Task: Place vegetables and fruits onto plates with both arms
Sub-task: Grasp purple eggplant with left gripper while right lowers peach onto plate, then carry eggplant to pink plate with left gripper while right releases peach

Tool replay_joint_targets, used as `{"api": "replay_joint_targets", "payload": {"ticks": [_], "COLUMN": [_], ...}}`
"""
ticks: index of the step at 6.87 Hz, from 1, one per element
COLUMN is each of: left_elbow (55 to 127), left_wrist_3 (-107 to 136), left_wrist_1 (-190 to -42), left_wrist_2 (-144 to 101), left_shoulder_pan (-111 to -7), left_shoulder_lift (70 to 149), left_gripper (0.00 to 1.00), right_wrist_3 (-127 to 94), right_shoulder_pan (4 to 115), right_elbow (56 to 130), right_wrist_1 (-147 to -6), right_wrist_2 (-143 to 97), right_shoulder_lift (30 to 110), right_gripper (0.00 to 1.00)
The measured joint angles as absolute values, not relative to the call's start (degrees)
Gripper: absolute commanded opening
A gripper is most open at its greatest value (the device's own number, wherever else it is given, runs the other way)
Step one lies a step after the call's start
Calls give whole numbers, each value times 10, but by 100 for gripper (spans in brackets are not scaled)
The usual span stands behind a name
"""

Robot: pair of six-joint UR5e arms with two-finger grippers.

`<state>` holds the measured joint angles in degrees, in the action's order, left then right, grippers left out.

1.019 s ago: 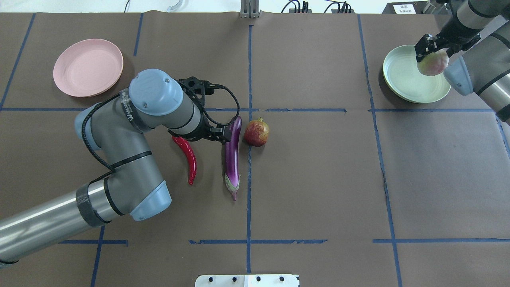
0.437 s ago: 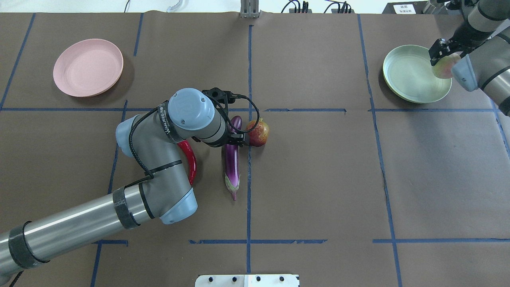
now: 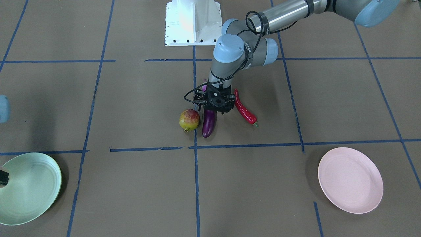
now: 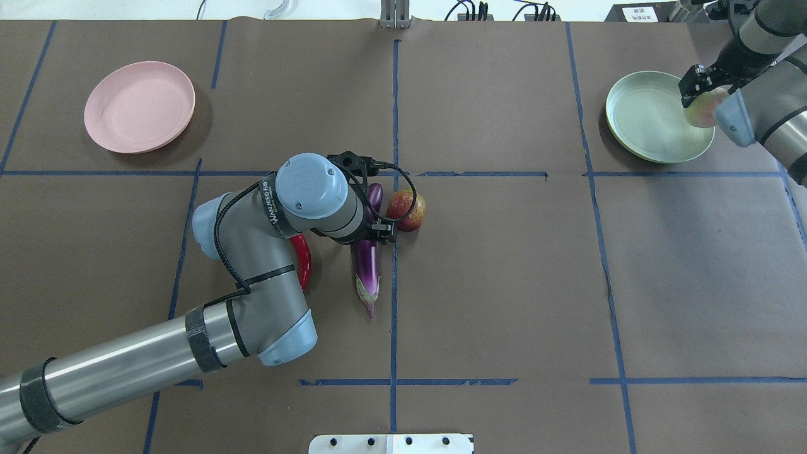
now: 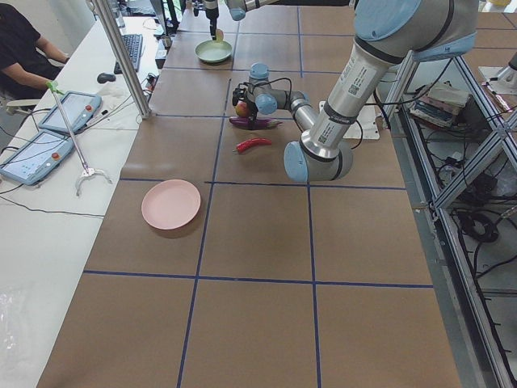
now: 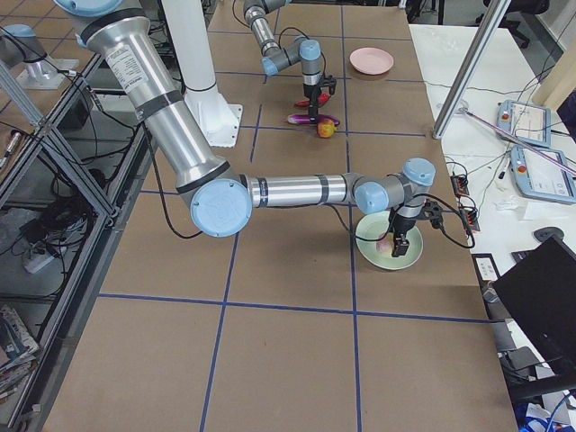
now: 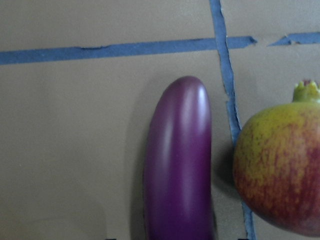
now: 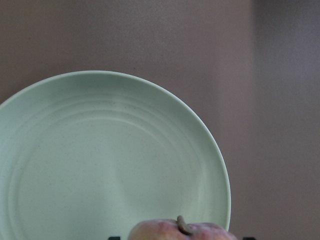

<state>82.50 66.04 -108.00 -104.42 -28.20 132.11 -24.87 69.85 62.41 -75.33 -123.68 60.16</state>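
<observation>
Next, my left gripper needs to close on the purple eggplant; only after carrying it over should it let go across the middle of the pale pink plate [image 3: 357,180].
My left gripper [image 4: 377,228] hangs open low over the upper half of the purple eggplant [image 4: 367,265], jaws either side of it; the eggplant fills the left wrist view [image 7: 180,160]. The pomegranate [image 4: 410,211] lies just right of it, the red chili pepper [image 3: 245,112] on the other side, partly under my arm. My right gripper [image 4: 700,91] is shut on the peach [image 4: 701,108] over the right rim of the pale green plate [image 4: 649,120]. The pale pink plate [image 4: 139,106] sits far left with nothing on it.
The table is covered in brown paper with blue tape lines. The white base block [image 4: 391,443] sits at the near edge. Cables and a stand line the far edge. An operator's desk with tablets [image 5: 69,109] shows beside the table in the exterior left view.
My left arm has swung right and its gripper now sits over the eggplant. My right gripper has carried the peach from over the green plate's middle toward its right rim.
</observation>
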Motion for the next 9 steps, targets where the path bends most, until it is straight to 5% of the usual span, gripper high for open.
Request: {"api": "replay_joint_targets", "payload": {"ticks": [1, 5, 7, 9], "left_elbow": [827, 896, 941, 891], "left_wrist_3": [666, 746, 744, 661], "left_wrist_1": [-1080, -1079, -1077, -1076], "left_wrist_2": [-1044, -1044, -1049, -1053], "left_shoulder_pan": [-281, -343, -423, -514], "left_shoulder_lift": [1320, 1281, 1221, 1205], "left_gripper": [1, 1, 2, 3], "right_wrist_3": [-249, -252, -313, -499], "right_shoulder_pan": [695, 689, 677, 612], "right_elbow": [621, 636, 707, 812], "right_wrist_1": [-753, -732, -705, -701], "right_wrist_2": [-1237, -1240, -1255, -1270], "right_shoulder_lift": [601, 602, 609, 610], "right_gripper": [100, 100, 100, 100]}}
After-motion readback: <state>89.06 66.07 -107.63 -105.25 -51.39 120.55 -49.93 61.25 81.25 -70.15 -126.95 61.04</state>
